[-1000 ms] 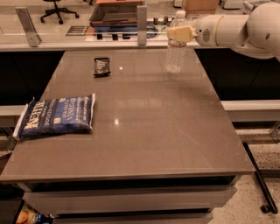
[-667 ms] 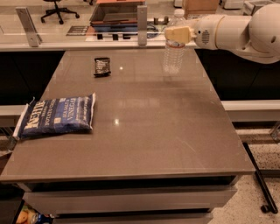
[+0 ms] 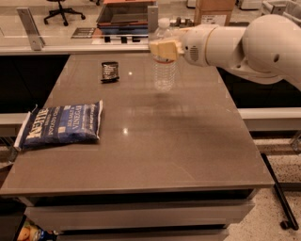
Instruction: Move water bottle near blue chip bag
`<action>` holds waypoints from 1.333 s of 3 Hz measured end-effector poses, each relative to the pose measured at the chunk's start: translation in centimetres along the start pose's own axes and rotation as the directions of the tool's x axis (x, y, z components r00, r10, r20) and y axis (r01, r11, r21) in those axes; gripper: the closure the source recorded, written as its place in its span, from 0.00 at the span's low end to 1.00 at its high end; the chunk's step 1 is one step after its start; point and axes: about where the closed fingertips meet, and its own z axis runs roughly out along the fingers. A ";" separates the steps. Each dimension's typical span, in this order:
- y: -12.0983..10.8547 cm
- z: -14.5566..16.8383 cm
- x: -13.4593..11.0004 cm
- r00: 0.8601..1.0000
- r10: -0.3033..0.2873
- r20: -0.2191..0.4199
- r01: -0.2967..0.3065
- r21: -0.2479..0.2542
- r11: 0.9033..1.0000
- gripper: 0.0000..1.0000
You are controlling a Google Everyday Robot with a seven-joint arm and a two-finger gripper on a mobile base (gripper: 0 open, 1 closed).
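Observation:
The robot's gripper will release the water bottle upright on the grey table (image 3: 125, 133) beside the inner edge of the blue chip bag.
The water bottle (image 3: 164, 70) is clear and ribbed with a white cap. It hangs upright a little above the far middle of the grey table (image 3: 188, 155). My gripper (image 3: 164, 48) comes in from the right and is shut on the bottle's upper part, its tan fingers (image 3: 165, 49) across the label band. The blue chip bag (image 3: 61, 124) lies flat at the table's left edge, well to the left of and nearer than the bottle.
A small black packet (image 3: 110, 71) lies on the far left part of the table, left of the bottle. My white arm (image 3: 244, 44) spans the far right. A counter with a tray (image 3: 124, 19) and a cardboard box (image 3: 214, 10) stands behind.
The gripper has carried the bottle to the left and lifted it slightly off the table. The chip bag and black packet have not moved.

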 end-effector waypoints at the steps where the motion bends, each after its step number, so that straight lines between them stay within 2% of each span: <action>1: 4.9 1.1 0.3 0.999 -0.036 -0.020 0.035 -0.058 0.998 1.00; 2: 9.1 1.9 1.2 0.999 -0.042 -0.027 0.039 -0.116 0.992 1.00; 4: 15.5 3.3 3.3 1.000 -0.030 0.003 0.030 -0.171 0.985 1.00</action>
